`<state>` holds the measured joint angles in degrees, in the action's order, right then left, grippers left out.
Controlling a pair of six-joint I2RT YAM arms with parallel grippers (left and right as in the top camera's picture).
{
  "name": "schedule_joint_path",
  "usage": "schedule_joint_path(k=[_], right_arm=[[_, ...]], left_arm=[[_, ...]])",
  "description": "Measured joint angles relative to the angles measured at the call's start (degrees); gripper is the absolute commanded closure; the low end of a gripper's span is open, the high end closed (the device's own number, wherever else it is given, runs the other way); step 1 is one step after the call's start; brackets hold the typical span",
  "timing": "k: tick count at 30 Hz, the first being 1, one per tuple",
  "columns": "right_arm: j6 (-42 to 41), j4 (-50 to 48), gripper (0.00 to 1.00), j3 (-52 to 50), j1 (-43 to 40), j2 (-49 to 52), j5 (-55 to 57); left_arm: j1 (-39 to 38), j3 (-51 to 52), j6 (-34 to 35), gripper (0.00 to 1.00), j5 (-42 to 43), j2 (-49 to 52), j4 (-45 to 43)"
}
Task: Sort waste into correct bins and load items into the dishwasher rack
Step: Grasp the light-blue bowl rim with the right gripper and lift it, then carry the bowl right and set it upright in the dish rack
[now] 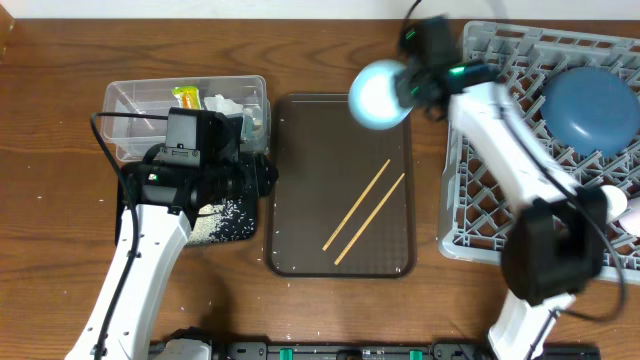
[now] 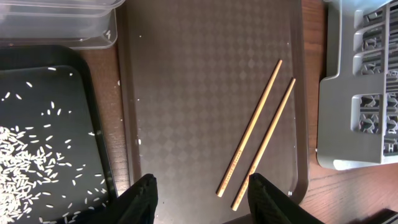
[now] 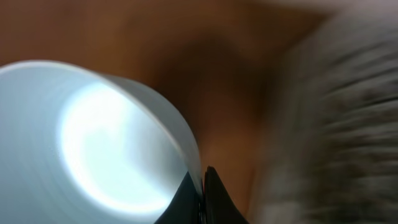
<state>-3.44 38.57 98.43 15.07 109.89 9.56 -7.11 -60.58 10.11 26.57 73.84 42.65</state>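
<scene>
My right gripper is holding the light-blue bowl. It will let go of the bowl in the grey rack's far corner [image 1: 526, 82], beside the darker blue bowl.
My right gripper [image 1: 407, 86] is shut on the rim of the light-blue bowl [image 1: 378, 95], holding it in the air over the far right corner of the brown tray; the right wrist view shows the fingers [image 3: 202, 186] pinching the bowl's wall [image 3: 93, 143], blurred. The two chopsticks [image 1: 365, 212] lie on the brown tray [image 1: 300, 150]. My left gripper [image 2: 202, 199] is open and empty by the middle of the brown tray's left edge, well clear of the chopsticks [image 2: 255, 140]. The darker blue bowl [image 1: 590, 108] sits in the grey rack [image 1: 480, 190]. Rice grains [image 2: 25, 155] lie in the black tray [image 2: 37, 93].
The clear tub [image 1: 130, 95] at the far left holds the snack wrapper [image 1: 187, 97] and the white tissue [image 1: 222, 103]. A small cup [image 1: 614, 199] shows at the rack's right edge, partly hidden by my right arm. The rack's corner [image 2: 348, 93] stands right of the brown tray.
</scene>
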Motion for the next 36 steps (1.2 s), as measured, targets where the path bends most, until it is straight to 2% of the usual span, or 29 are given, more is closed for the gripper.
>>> schedule_joint_path(k=[4,8,14,19,26,32,36], right_arm=[[5.44,-6.36,0.99,1.92,-3.58,-5.44,18.43],[9.53,-10.97,0.99,2.43,-6.19,-5.55,38.34],[11.63,-11.3,0.99,2.27,-10.51,-1.11,52.89],[10.88,-11.82,0.99,2.23,-12.59,4.04,60.48],[9.03,-11.67,0.99,2.21,-12.72,10.91,63.78],[8.02,-10.23,0.99,2.19,-9.64,15.78,64.43],[5.2,-5.57,0.97,2.25,-7.15,16.5,65.9]], left_arm=[[0.0,0.0,0.02,0.51,0.0,0.0,0.0],[0.0,0.0,0.0,0.5,0.0,0.0,0.0],[0.0,0.0,0.0,0.5,0.0,0.0,0.02],[0.0,0.0,0.02,0.51,0.0,0.0,0.07],[0.0,0.0,0.02,0.5,0.0,0.0,0.28],[0.0,0.0,0.0,0.5,0.0,0.0,0.39],[0.0,0.0,0.02,0.51,0.0,0.0,0.39]])
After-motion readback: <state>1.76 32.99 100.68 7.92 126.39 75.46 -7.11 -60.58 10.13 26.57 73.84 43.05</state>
